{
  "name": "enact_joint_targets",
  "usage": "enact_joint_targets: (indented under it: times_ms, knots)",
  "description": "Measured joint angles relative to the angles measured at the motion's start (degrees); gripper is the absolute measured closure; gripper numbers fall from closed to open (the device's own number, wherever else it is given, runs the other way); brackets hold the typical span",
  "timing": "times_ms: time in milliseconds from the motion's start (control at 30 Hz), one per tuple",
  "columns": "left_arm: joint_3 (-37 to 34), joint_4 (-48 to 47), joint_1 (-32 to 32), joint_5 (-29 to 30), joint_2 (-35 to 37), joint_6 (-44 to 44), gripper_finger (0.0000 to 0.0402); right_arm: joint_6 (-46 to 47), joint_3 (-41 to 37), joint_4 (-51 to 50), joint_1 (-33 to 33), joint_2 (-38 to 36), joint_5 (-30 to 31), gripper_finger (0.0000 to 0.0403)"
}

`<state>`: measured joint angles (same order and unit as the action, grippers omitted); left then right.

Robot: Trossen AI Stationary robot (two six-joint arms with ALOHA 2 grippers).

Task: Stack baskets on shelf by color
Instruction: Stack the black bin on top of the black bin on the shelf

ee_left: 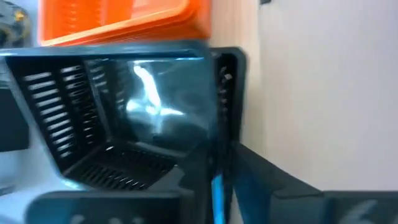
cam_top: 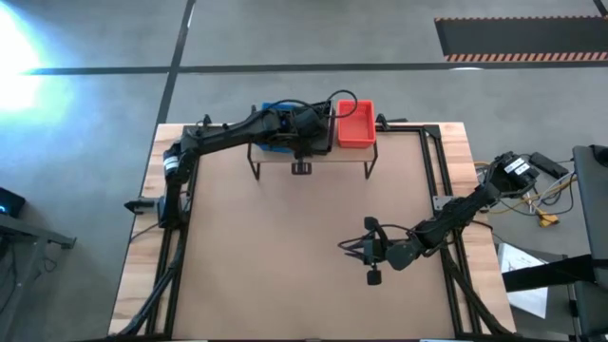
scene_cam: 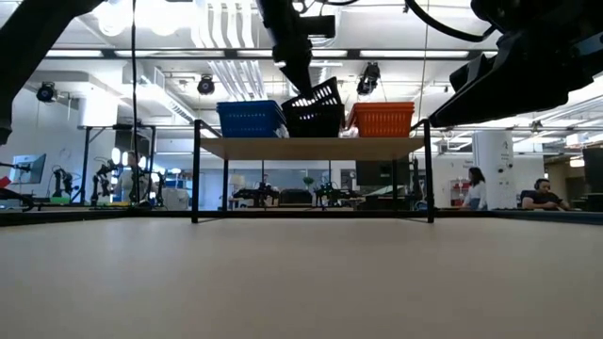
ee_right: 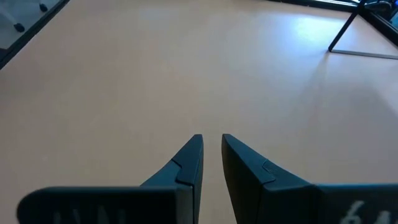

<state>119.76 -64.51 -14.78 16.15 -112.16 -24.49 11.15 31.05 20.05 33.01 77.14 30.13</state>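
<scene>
The black basket slants between the blue basket and the orange-red basket. Next, my left gripper opens so it settles, then grips its near rim (ee_left: 213, 102) and straightens it.
The shelf (cam_top: 332, 154) (scene_cam: 311, 143) stands at the table's far side. On its plank sit a blue basket (scene_cam: 250, 119) (cam_top: 271, 109), a black basket (scene_cam: 318, 111) and an orange-red basket (scene_cam: 382, 120) (cam_top: 356, 123) (ee_left: 124, 18). My left gripper (cam_top: 304, 128) (scene_cam: 303, 89) reaches over the shelf and is shut on the black basket (ee_left: 112, 124), which sits tilted between the other two. My right gripper (cam_top: 353, 247) (ee_right: 212, 146) hovers low over the bare table near the right side, its fingers a narrow gap apart, touching nothing. My left gripper holds the black basket by the rim of one slotted side wall (ee_left: 219, 118), with one finger inside the basket and one finger (ee_left: 273, 183) outside. The fingers come from above, slanting down. The basket is tilted, its lower part down on the shelf between the blue and orange-red baskets.
A wide stretch of tabletop (cam_top: 285, 247) lies in front of the shelf. Black frame rails (cam_top: 442, 190) run along the table's sides. Beyond the table the low view shows a room with equipment and people, one of them seated.
</scene>
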Motion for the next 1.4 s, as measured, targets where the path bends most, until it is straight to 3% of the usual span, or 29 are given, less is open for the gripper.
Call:
enact_joint_targets:
  times_ms: [167,733,833,1167,1400]
  knots:
    - [0.19,-0.04,0.54,2.85,0.24,-0.49,0.0396,0.04,0.0,0.0,0.0,0.0,0.02,0.0351]
    - [0.59,-1.87,1.11,7.23,-0.44,-1.44,0.0399,-0.16,0.0,0.02,0.0,0.0,0.02,0.0351]
    - [0.59,-1.62,1.09,7.35,-0.44,-1.43,0.0385,-0.16,0.0,0.0,0.0,0.0,0.02,0.0351]
    - [0.63,-1.86,1.28,7.35,-0.26,-1.54,0.0281,-0.16,0.0,0.0,0.0,0.0,0.02,0.0351]
    - [1.05,-2.22,2.16,6.56,1.46,-4.61,0.0265,-0.17,-0.05,0.04,0.0,0.0,0.02,0.0351]
